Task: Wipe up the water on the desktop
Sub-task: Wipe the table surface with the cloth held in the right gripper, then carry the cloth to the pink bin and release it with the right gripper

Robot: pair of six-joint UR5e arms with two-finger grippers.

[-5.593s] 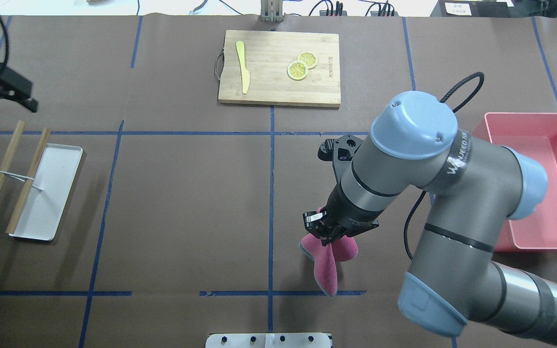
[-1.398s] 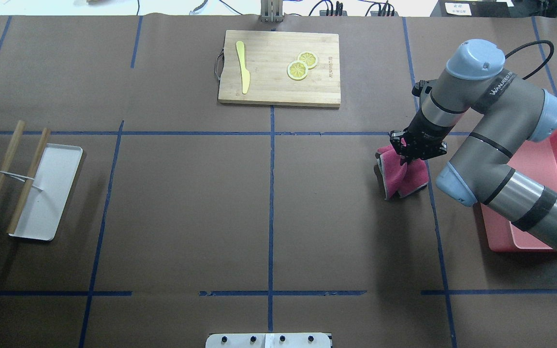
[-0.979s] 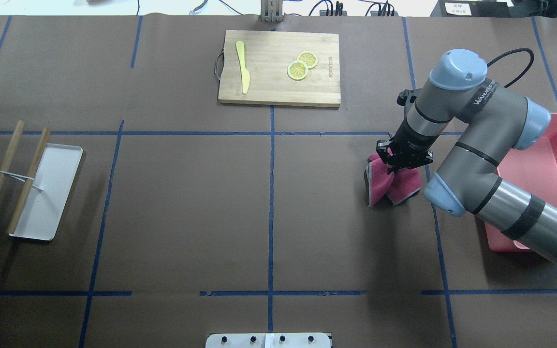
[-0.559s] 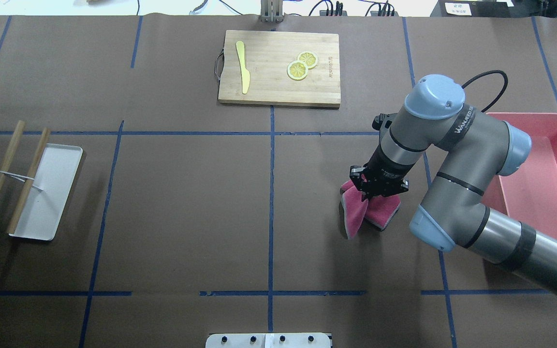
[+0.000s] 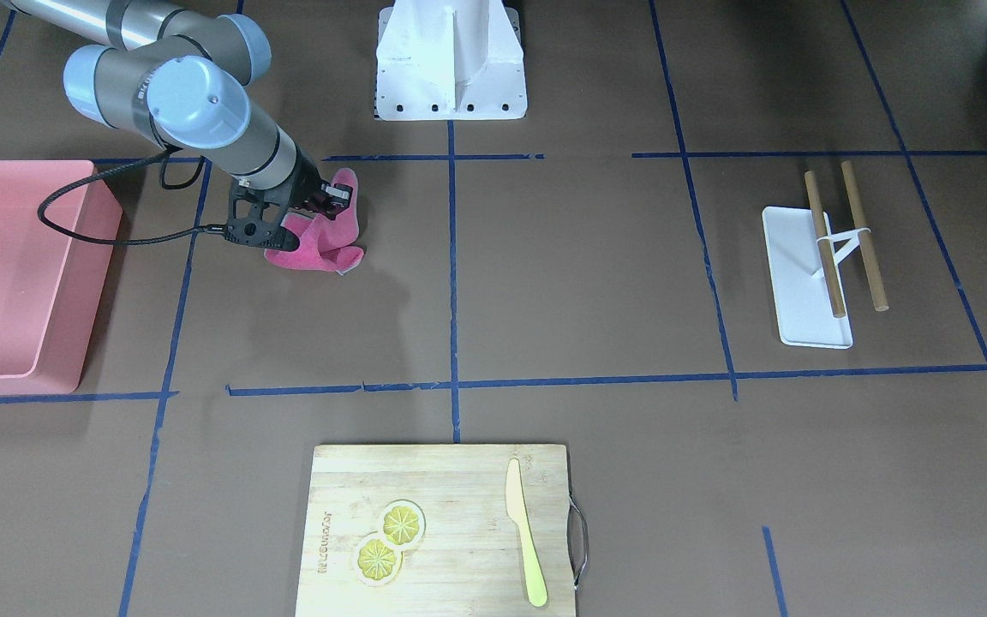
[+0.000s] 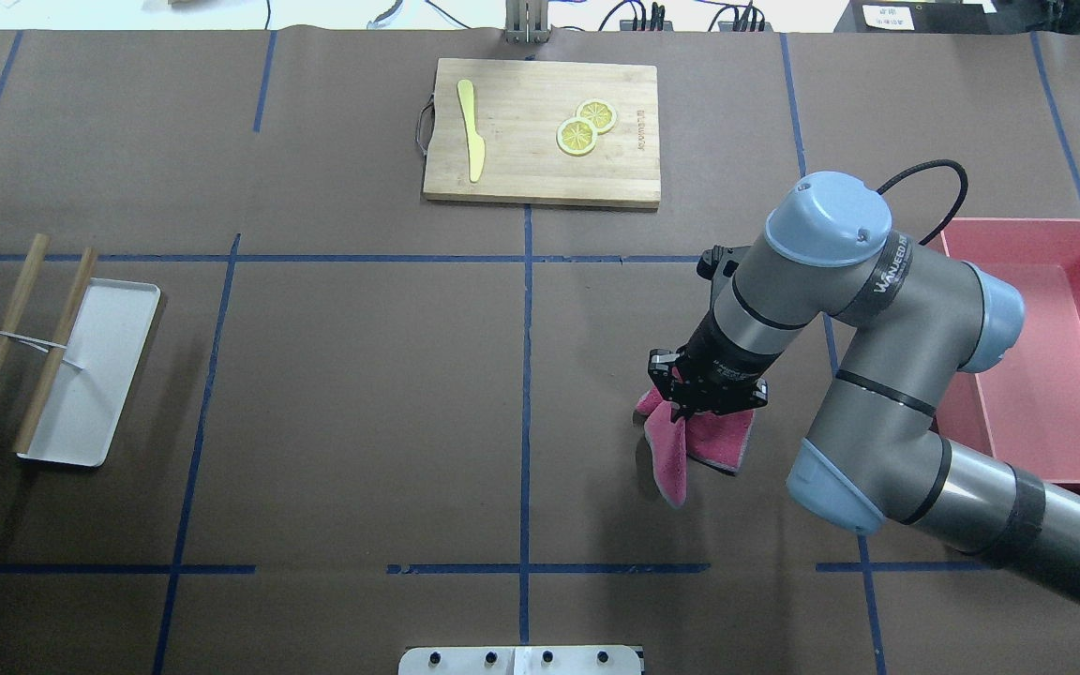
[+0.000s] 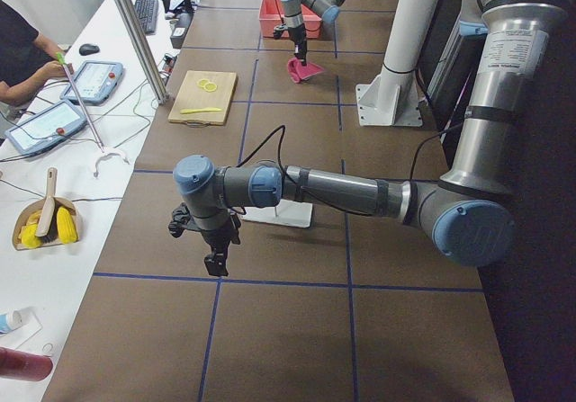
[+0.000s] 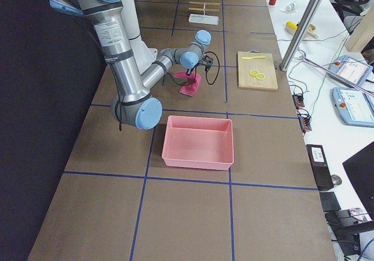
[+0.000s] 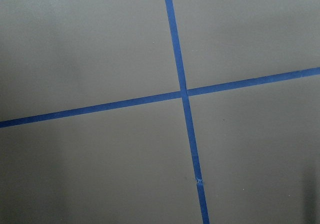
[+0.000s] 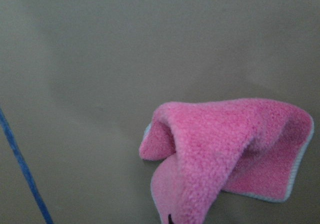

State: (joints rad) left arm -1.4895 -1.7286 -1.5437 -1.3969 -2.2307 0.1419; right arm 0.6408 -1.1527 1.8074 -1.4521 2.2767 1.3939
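My right gripper should release the pink cloth on the bottom of the pink bin (image 5: 12, 314).
The desktop (image 6: 362, 394) is a matte brown surface crossed by dark-blue tape lines; I see no water on it. My right gripper (image 6: 682, 405) is shut on a pink cloth (image 6: 690, 448) whose lower part rests on the desktop right of the centre line. The cloth also shows in the front-facing view (image 5: 322, 247) and, crumpled, in the right wrist view (image 10: 225, 159). My left gripper (image 7: 216, 263) shows only in the exterior left view, hanging above the desktop; I cannot tell if it is open or shut. The left wrist view shows only a tape cross (image 9: 183, 92).
A wooden cutting board (image 6: 629, 169) with a yellow knife (image 6: 472, 131) and lemon slices (image 6: 582, 131) lies at the far middle. A pink bin (image 6: 1056, 375) stands at the right. A white tray (image 6: 90, 375) with two wooden sticks (image 6: 29, 337) lies at the left.
My right gripper has dragged the pink cloth from the far right, near the bin, back toward the robot and to the left. The left gripper has left the overhead view.
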